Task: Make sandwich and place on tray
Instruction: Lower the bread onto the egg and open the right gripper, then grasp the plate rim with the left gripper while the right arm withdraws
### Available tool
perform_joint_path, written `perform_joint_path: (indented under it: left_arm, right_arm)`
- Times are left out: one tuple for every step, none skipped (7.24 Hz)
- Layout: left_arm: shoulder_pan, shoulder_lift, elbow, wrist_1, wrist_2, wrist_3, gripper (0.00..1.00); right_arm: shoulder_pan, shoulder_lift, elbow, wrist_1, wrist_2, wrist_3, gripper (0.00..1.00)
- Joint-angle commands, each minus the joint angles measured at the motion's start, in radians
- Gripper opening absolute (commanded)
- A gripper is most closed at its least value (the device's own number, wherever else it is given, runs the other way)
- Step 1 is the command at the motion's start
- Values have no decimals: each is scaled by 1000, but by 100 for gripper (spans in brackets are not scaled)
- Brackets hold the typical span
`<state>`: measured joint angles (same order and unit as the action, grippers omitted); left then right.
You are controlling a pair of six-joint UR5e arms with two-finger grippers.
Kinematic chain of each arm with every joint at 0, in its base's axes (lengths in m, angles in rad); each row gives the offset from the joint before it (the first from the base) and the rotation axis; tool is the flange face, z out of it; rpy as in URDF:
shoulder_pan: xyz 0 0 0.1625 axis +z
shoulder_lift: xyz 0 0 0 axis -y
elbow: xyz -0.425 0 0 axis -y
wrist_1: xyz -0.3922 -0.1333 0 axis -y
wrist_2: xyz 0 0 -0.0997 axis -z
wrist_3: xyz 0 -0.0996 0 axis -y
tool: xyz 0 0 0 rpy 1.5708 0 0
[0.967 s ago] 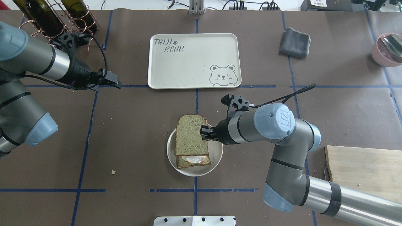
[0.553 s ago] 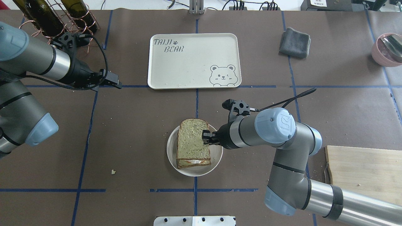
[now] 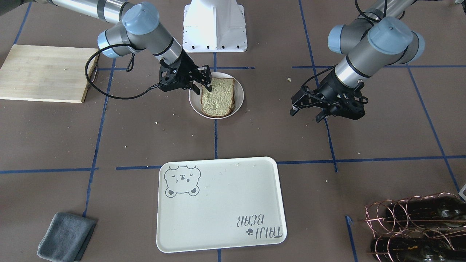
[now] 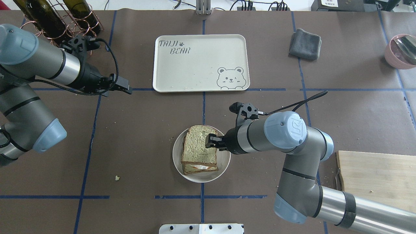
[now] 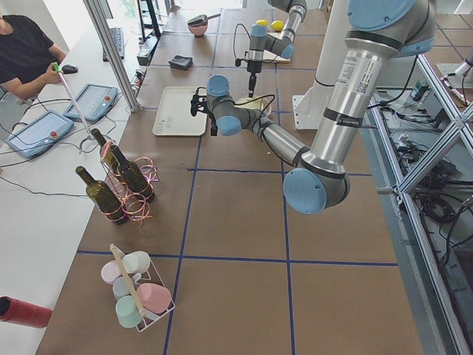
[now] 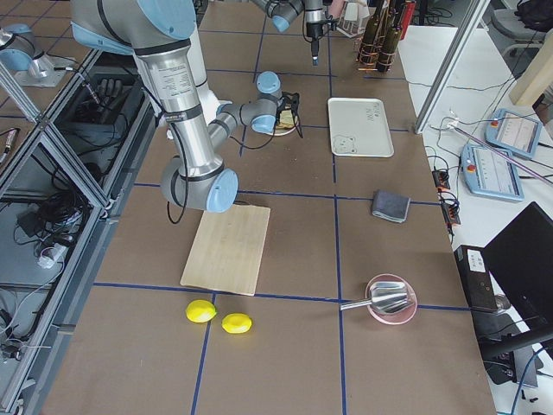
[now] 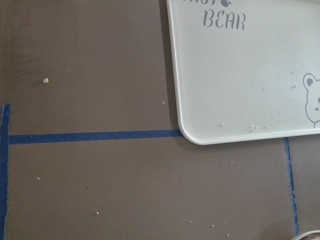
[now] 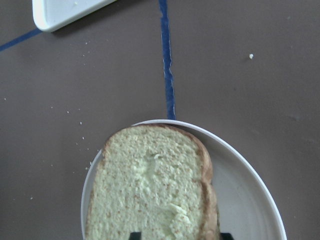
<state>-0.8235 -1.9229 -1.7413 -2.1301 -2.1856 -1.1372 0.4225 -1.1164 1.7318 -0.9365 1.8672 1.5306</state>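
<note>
My left gripper needs to go next to the rim (image 3: 243,91) of the round white plate, on the side closest to that gripper, and close there.
The sandwich (image 4: 196,149) lies stacked on a small round white plate (image 4: 224,156). A pale tan bread slice is on top, a second slice is below, and a bit of white egg (image 4: 200,166) shows between them at the near edge. My right gripper (image 4: 212,141) hangs over the top slice's right edge with its fingers apart. In the right wrist view one fingertip is over the bread (image 8: 150,190) and one is off it. The cream tray (image 4: 195,65) with the bear drawing lies bare beyond the plate. My left gripper (image 4: 125,87) looks open and empty, left of the tray.
A wooden cutting board (image 4: 377,175) lies at the near right. A folded grey cloth (image 4: 305,44) lies right of the tray. A pink bowl (image 4: 401,50) is at the far right edge. Wine bottles in a wire rack (image 4: 58,16) stand at the far left.
The top bread slice has come down from a raised tilt to lie flat on the stack, and my right gripper has come down with it. My left gripper has shifted slightly right.
</note>
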Motion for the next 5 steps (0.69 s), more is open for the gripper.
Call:
perform_joint_path:
  left_arm:
    - [70,-56,-6,2,26,-123,100]
    - [140,-68,-17,5,100,-174,95]
    - [199,-70,-18,7,145,-208,84]
    - [255,-71,-18,9,194,-232,72]
    - [303,-80,-8,16,229,-239,63]
  right_arm:
    - [133,3,63,-116,137,-3,100]
    - [224,-3,87,-201,208,-18,100]
    - [273,-19,94,-255,217,-48,100]
    - [315,-31,97,-339,220,-202,100]
    - [338,-34,110,-448,221,-349,100]
